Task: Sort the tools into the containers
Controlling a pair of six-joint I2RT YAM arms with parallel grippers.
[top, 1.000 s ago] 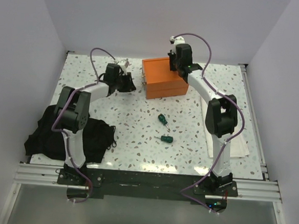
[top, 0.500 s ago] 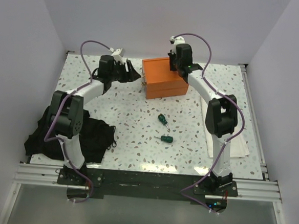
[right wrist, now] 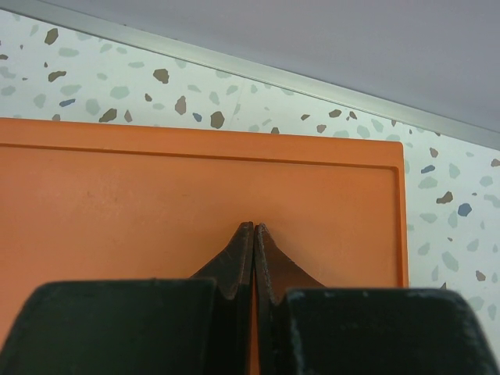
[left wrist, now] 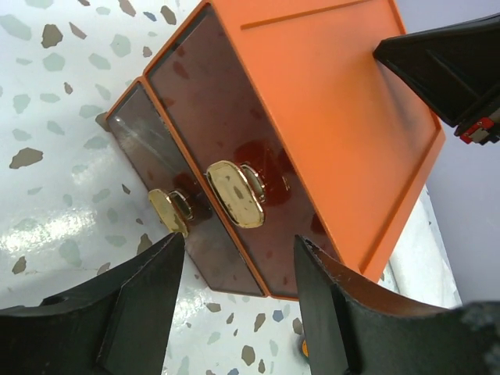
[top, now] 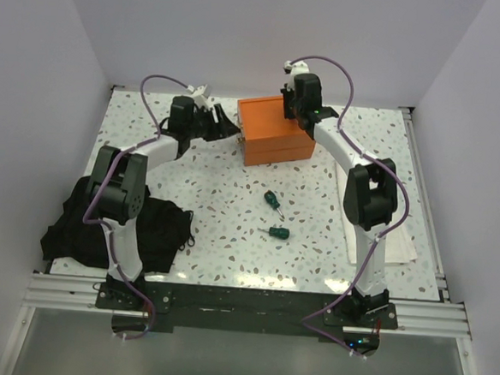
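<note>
Next, my left gripper needs to pull open a drawer of the orange box; only after that will it go to the screwdriver lying nearer the box and close on the screwdriver's green handle (top: 272,200).
The orange box (top: 275,136) stands at the back middle of the table. Its left face holds two smoky clear drawers (left wrist: 226,148) with gold handles (left wrist: 234,194). My left gripper (top: 228,128) is open and empty, level with that face, and its jaws (left wrist: 234,266) stand apart just short of the upper handle without touching it. My right gripper (top: 295,112) is shut and empty, with its tips (right wrist: 254,230) resting on the box's orange lid (right wrist: 156,203). It also shows in the left wrist view (left wrist: 449,66). Two green-handled screwdrivers (top: 271,199) (top: 278,232) lie on the table in front of the box.
A black cloth (top: 114,225) lies heaped at the near left beside the left arm's base. A white folded towel (top: 400,249) lies under the right arm at the near right. The back wall and a metal rail (right wrist: 234,70) run just behind the box.
My left gripper has swung up and back, then right, closer to the box's left face. The right gripper, the box and the two screwdrivers have not moved.
</note>
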